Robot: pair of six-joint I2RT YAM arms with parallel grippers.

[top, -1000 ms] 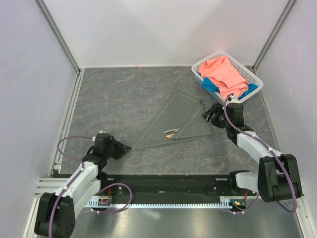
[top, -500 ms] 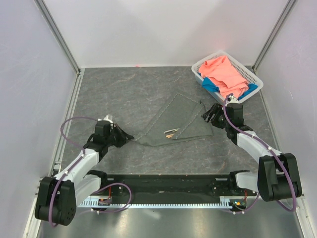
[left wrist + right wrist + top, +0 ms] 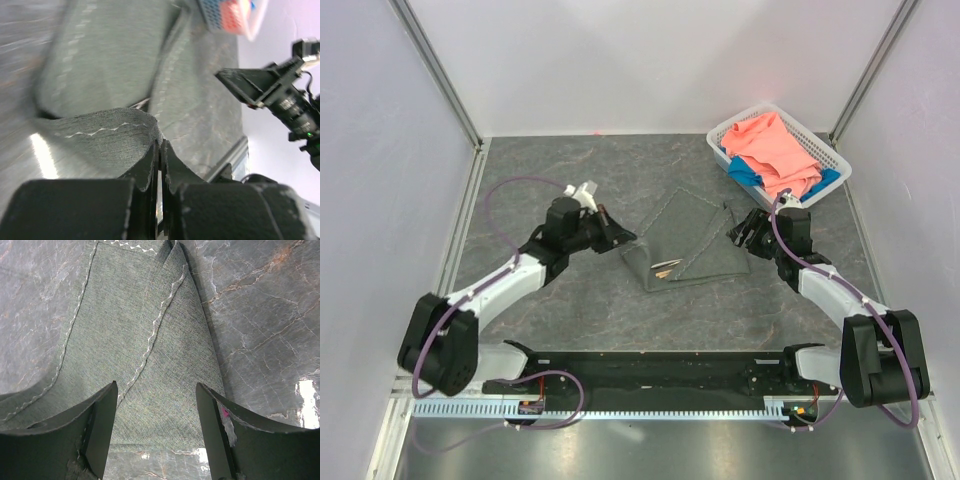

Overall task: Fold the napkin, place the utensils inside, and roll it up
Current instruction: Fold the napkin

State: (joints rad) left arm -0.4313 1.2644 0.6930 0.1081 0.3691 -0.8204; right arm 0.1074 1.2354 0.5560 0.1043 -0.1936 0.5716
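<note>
Next, my left gripper lets go of the napkin's lifted corner on the flat cloth [image 3: 733,262] [image 3: 189,97], just in front of where my right gripper is.
The dark grey napkin [image 3: 685,240] lies folded on the table's middle. My left gripper [image 3: 617,236] is shut on its left corner and holds that corner lifted over the cloth; the left wrist view shows the hem [image 3: 107,131] pinched between the closed fingertips. The utensils [image 3: 666,267] poke out from under the fold at the napkin's near edge, only their tips showing. My right gripper [image 3: 740,232] is open and empty, its fingers [image 3: 102,420] low over the napkin's right corner [image 3: 165,390].
A white basket [image 3: 832,160] at the back right holds a salmon-pink cloth [image 3: 775,150] and a blue cloth [image 3: 748,172]. Grey walls with metal rails enclose the table on three sides.
My left gripper has pulled the napkin's left corner up and to the right, across the cloth, so the napkin is now narrower. The right arm has not moved.
</note>
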